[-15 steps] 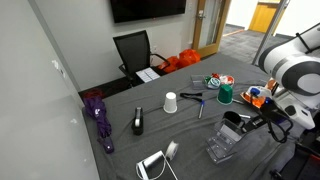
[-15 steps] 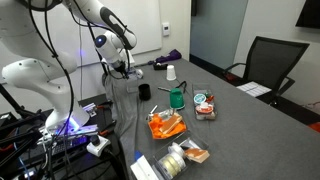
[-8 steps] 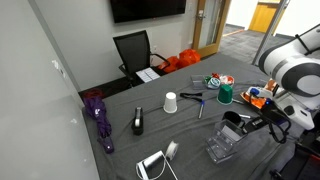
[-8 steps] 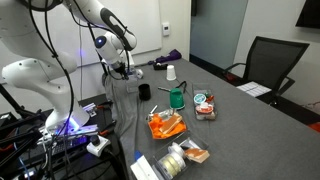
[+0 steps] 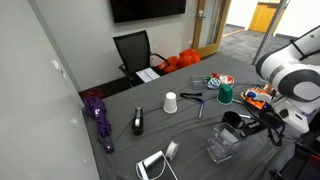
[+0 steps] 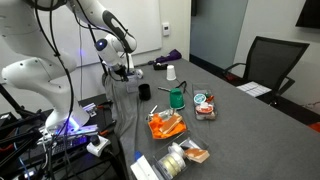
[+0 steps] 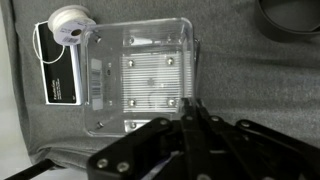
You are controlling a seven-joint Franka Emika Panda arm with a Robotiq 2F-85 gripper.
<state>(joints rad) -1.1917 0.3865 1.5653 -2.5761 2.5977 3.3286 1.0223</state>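
Note:
My gripper is to release the clear plastic container on the grey cloth (image 5: 222,149) (image 7: 164,68), in the spot between the white round object and the black cup.
A clear plastic container (image 7: 145,75) is held above the grey table cloth, also seen as the clear plastic container (image 5: 221,147) in an exterior view. My gripper (image 7: 190,108) is shut, its two fingers pressed together right at the container's right-hand wall. The thin wall is pinched between them. A black cup (image 7: 293,16) stands just beyond the container, next to the gripper (image 5: 243,124). In an exterior view the gripper (image 6: 122,68) hangs low over the far end of the table.
A white round object on a black barcoded box (image 7: 66,62) lies beside the container. On the table are a white cup (image 5: 170,102), a green cup (image 5: 226,95), a purple umbrella (image 5: 98,115), a black device (image 5: 138,122) and an orange tray (image 6: 165,125). A black chair (image 5: 134,50) stands behind.
The arm's upper links have shifted slightly in an exterior view. The gripper stays shut at the container's wall and the container has been lowered a little.

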